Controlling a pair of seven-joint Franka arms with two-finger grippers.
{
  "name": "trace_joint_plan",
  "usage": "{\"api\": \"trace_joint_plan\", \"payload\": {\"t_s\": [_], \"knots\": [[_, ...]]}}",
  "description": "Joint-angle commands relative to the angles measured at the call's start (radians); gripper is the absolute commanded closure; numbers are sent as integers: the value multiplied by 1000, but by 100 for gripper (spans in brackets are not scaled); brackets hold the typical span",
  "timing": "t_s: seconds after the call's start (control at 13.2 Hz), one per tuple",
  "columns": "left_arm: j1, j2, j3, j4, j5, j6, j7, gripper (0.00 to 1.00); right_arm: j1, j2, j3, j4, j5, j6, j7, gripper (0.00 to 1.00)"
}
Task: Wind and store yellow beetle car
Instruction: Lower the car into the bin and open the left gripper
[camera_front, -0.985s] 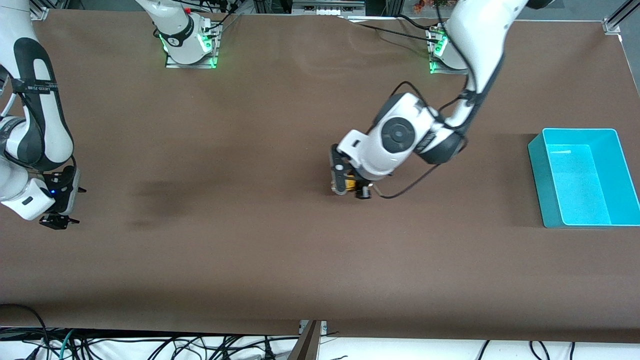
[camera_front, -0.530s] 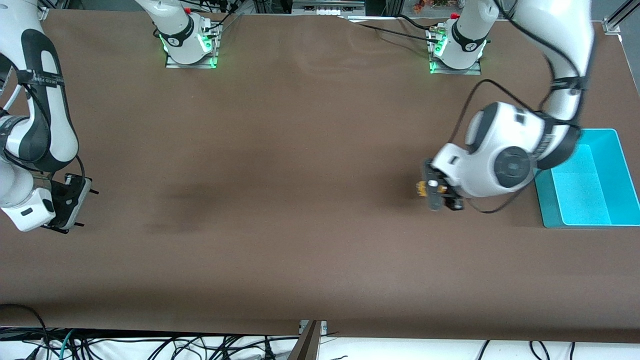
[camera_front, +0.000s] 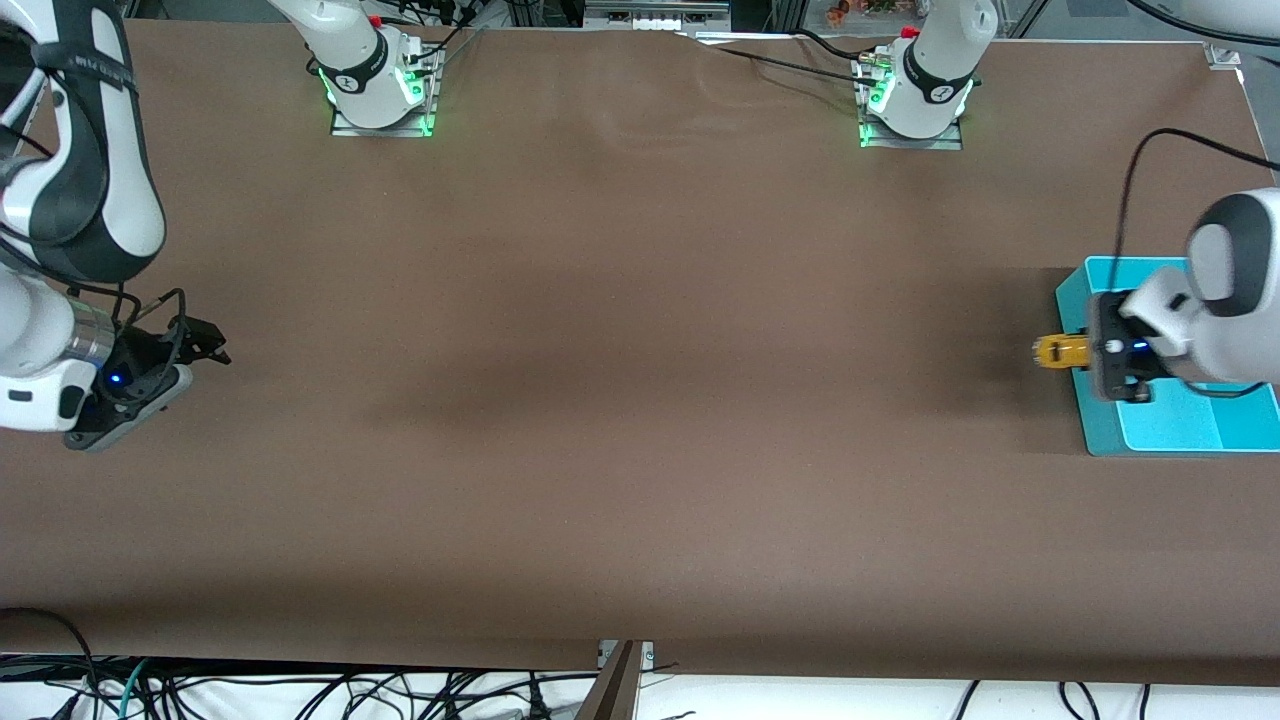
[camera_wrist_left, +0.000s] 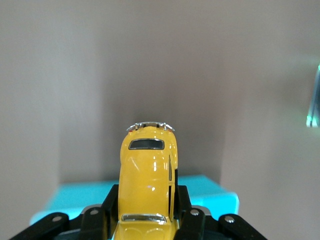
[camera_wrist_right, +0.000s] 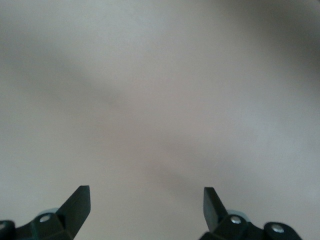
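The yellow beetle car, hanging over the teal bin's rim now, will be released by my left gripper on the teal bin's bottom (camera_front: 1134, 354), close to the bin's side that faces the middle of the table.
The yellow beetle car (camera_front: 1058, 351) is up in the air, clamped by its sides in my left gripper (camera_front: 1080, 351), which is shut on it. It hangs over the rim of the teal bin (camera_front: 1100, 440), at the bin's side that faces the table's middle. In the left wrist view the yellow beetle car (camera_wrist_left: 147, 170) points away between the black fingers (camera_wrist_left: 182, 202), with the teal bin (camera_wrist_left: 212, 192) below. My right gripper (camera_front: 208, 347) is open and holds nothing, over the table at the right arm's end. In its own wrist view the right gripper (camera_wrist_right: 146, 200) shows only bare table.
The brown table (camera_front: 620, 400) stretches between the two arms. The arm bases (camera_front: 380, 90) stand along the edge farthest from the front camera. Cables lie off the table's near edge.
My left arm has carried the car from over the table's middle to over the bin's rim. My right arm has drawn back and turned its gripper, still open.
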Motion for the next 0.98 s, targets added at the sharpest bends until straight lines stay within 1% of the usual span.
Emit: {"api": "trace_joint_plan", "payload": {"t_s": [0.0, 0.08, 0.15, 0.3, 0.38, 0.45, 0.53, 0.68, 0.76, 0.83, 0.91], "knots": [[47, -18, 78, -59, 0, 28, 82, 88, 42, -81, -3, -16, 15, -93, 301, 0], [64, -18, 110, -105, 0, 97, 108, 87, 50, -100, -3, -16, 27, -124, 365, 0], [86, -16, 120, -160, 0, 201, 145, 84, 51, -119, -5, -16, 41, -157, 389, 0], [133, 5, 121, -260, -5, 460, 236, 84, 53, -144, -6, -13, 40, -191, 394, 0], [146, 37, 121, -280, -21, 526, 265, 83, 53, -145, -11, -10, 30, -193, 385, 0], [155, 77, 121, -283, -53, 556, 294, 82, 51, -159, -14, -10, 26, -198, 386, 0], [160, 120, 121, -283, -95, 582, 317, 79, 51, -174, -19, -10, 15, -204, 391, 0], [172, 192, 114, -283, -167, 637, 381, 75, 53, -196, -17, -10, -64, -205, 385, 0], [172, 214, 104, -283, -204, 660, 420, 65, 56, -217, -16, -11, -74, -205, 381, 0], [172, 214, 95, -282, -224, 660, 446, 22, 58, -237, -14, -13, -71, -205, 380, 0], [169, 202, 89, -279, -229, 650, 451, 0, 58, -248, -14, -13, -74, -207, 380, 0]]}}
